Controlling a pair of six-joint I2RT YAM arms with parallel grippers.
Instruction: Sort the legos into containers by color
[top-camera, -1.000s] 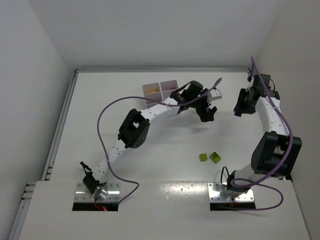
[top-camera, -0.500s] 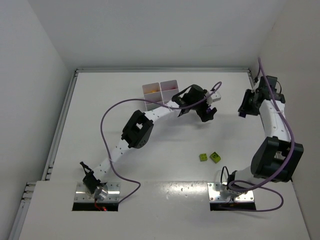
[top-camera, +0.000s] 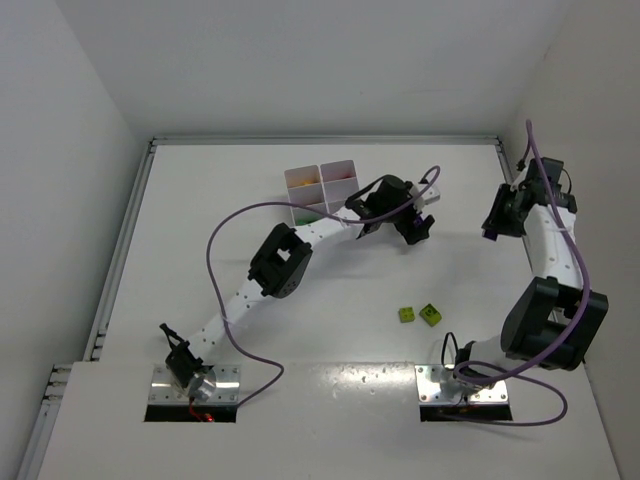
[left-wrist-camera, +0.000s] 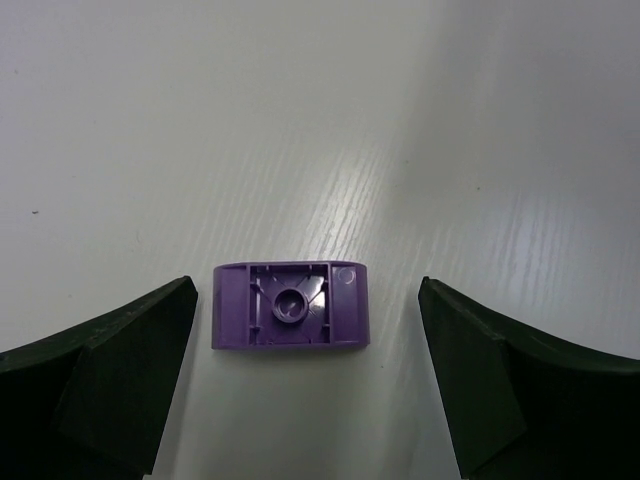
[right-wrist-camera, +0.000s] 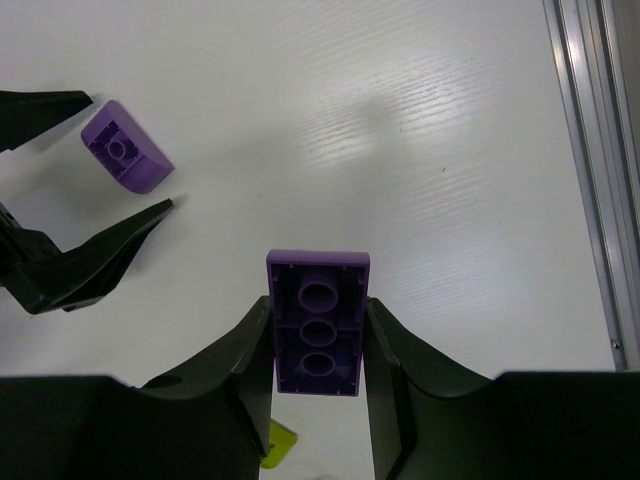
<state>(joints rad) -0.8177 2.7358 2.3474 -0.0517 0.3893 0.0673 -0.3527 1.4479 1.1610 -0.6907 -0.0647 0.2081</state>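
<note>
I need to back my left gripper off, turn it and take the small purple brick by its long sides (left-wrist-camera: 290, 347), because the small purple brick's ends face my left gripper's fingers.
My left gripper (left-wrist-camera: 305, 400) is open, hovering over a small purple brick (left-wrist-camera: 290, 305) that lies hollow side up on the table between the two fingers, touching neither. The same brick (right-wrist-camera: 127, 146) and the left fingers (right-wrist-camera: 95, 260) show in the right wrist view. My right gripper (right-wrist-camera: 318, 345) is shut on a longer purple brick (right-wrist-camera: 318, 320), held above the table at the far right (top-camera: 492, 222). Two lime bricks (top-camera: 419, 314) lie on the table near the right base. The white tray (top-camera: 318, 185) stands at the back, partly hidden by the left arm.
A metal rail (right-wrist-camera: 590, 150) runs along the table's right edge close to my right gripper. The left arm (top-camera: 290, 250) stretches across the middle toward the tray. A lime brick's corner (right-wrist-camera: 278, 445) shows under my right gripper.
My right gripper has moved right and slightly toward the front with its purple brick. My left gripper has shifted a little and stays over the same spot.
</note>
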